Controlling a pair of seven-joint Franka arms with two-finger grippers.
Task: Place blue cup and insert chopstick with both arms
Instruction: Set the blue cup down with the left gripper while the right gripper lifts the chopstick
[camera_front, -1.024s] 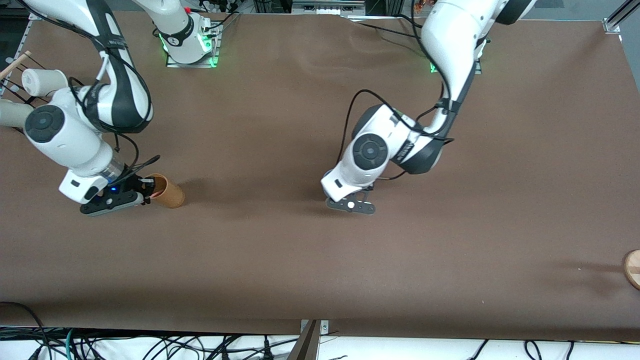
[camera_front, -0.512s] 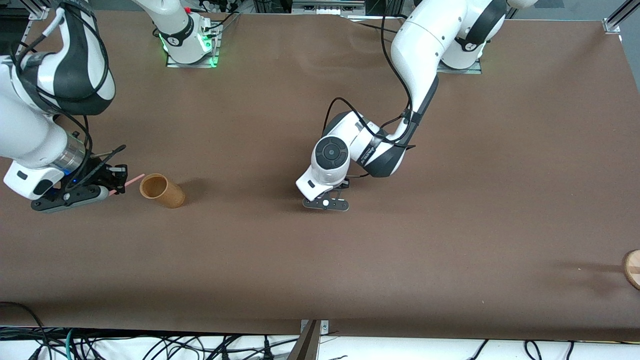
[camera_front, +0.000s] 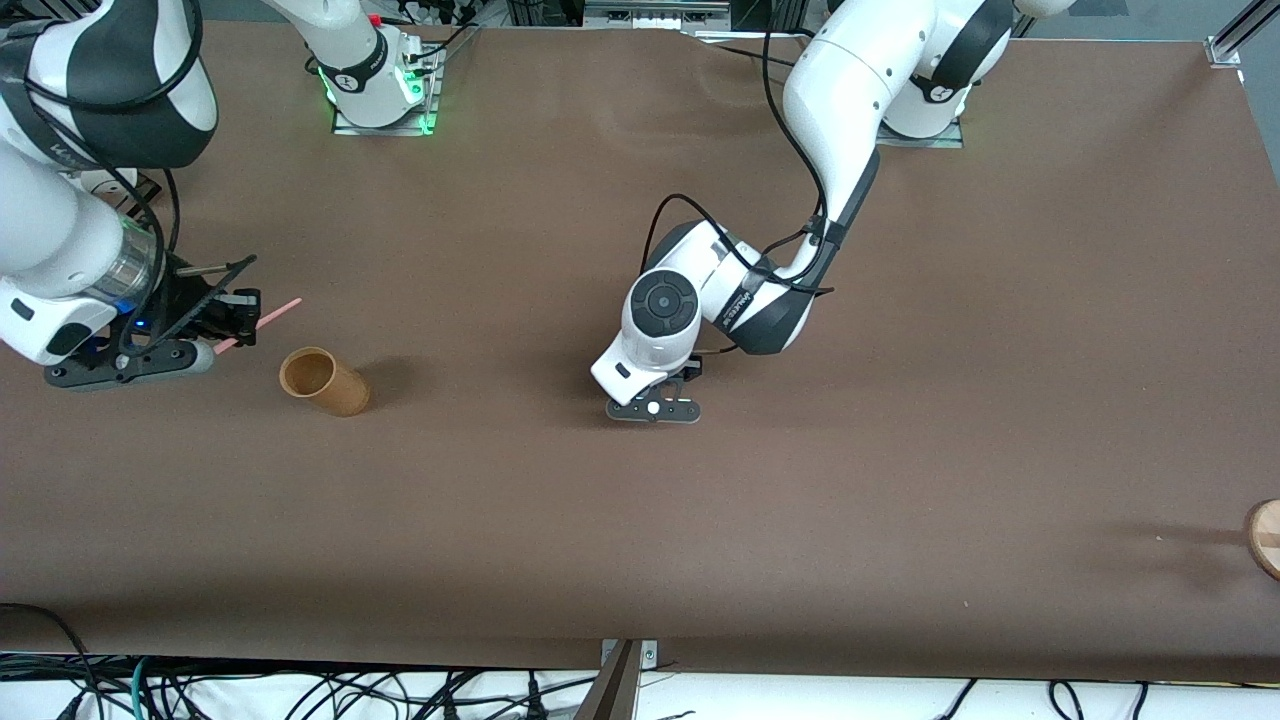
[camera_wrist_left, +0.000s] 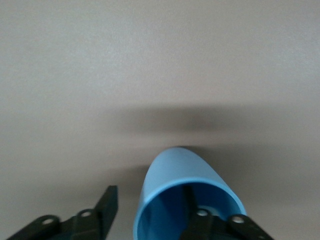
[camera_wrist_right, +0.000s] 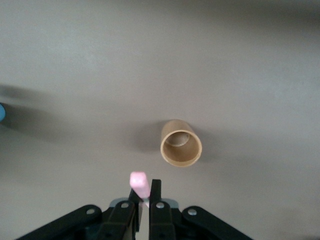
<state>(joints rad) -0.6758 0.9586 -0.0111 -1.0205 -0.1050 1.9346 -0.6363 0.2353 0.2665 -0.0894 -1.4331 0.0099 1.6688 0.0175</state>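
The pink chopstick, now held up over the table, will be let go by my right gripper inside the blue cup (camera_front: 626, 379) under my left gripper.
The blue cup (camera_wrist_left: 182, 182) stands upright on the table under my left gripper (camera_wrist_left: 155, 215), whose wrist hides it in the front view. My left gripper (camera_front: 652, 408) is open, with one finger inside the cup and the other outside, apart from the wall. A sliver of the cup shows in the right wrist view (camera_wrist_right: 1, 112). My right gripper (camera_front: 236, 326) is shut on the pink chopstick (camera_front: 276, 311), held up over the table near the right arm's end. In the right wrist view the chopstick (camera_wrist_right: 139, 182) sticks out between the fingers of the gripper (camera_wrist_right: 145, 194).
A tan-brown cup (camera_front: 322, 381) stands upright near my right gripper; it also shows in the right wrist view (camera_wrist_right: 181, 143). A round wooden object (camera_front: 1265, 538) sits at the table's edge at the left arm's end.
My right gripper has drawn back from the tan-brown cup toward the right arm's end, still holding the chopstick. My left gripper shifted toward the right arm's end and came down, and is opening.
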